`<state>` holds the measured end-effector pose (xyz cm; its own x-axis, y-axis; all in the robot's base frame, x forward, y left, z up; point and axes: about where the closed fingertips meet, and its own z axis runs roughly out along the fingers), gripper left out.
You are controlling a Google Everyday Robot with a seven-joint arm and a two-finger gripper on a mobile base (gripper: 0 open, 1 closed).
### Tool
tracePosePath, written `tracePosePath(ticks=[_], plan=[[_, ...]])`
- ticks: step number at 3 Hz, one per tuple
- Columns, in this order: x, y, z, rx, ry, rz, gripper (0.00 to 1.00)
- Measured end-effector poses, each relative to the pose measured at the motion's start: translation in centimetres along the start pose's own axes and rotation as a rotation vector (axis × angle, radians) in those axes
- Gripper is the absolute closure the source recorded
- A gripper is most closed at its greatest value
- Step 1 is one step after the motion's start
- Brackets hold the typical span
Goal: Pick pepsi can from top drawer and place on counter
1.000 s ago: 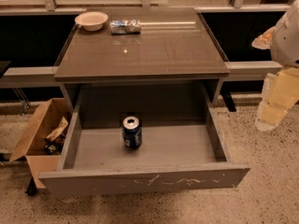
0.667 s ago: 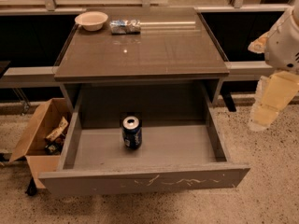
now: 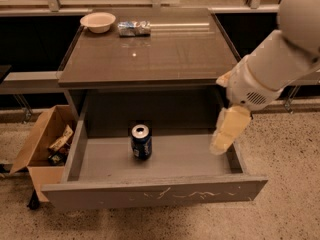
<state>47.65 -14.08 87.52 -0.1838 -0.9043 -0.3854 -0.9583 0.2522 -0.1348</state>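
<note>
Next, my gripper goes to the pepsi can standing in the top drawer and closes on its upper half (image 3: pixel 141 138), below its silver top.
The pepsi can (image 3: pixel 141 141) stands upright in the open top drawer (image 3: pixel 155 191), left of the drawer's middle, its silver top showing. The counter (image 3: pixel 150 54) is the glossy grey-brown top of the cabinet above the drawer. My gripper (image 3: pixel 227 132) hangs from the white arm (image 3: pixel 275 64) at the right. It is over the drawer's right side, right of the can and well apart from it, and it holds nothing that I can see.
A white bowl (image 3: pixel 98 21) and a silvery-blue drink can on its side (image 3: pixel 134 28) lie at the counter's back left. An open brown cardboard box (image 3: pixel 42 144) with scraps stands on the floor to the left of the drawer. Speckled floor surrounds the cabinet.
The arm and gripper have moved left, from beside the cabinet to over the drawer's right side. The can has not moved.
</note>
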Motion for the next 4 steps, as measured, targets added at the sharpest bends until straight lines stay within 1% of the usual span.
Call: tracePosePath(ticks=[1, 2, 3, 4], plan=[[-3.6, 0.3, 5.5, -0.048, -0.124, -0.008, 0.0], [-3.6, 0.3, 5.5, -0.048, -0.124, -0.008, 0.0], [-4.2, 0.5, 9.4, -0.083, -0.134, -0.057, 0.0], [-5.2, 0.3, 14.0, -0.12, -0.197, -0.097, 0.0]])
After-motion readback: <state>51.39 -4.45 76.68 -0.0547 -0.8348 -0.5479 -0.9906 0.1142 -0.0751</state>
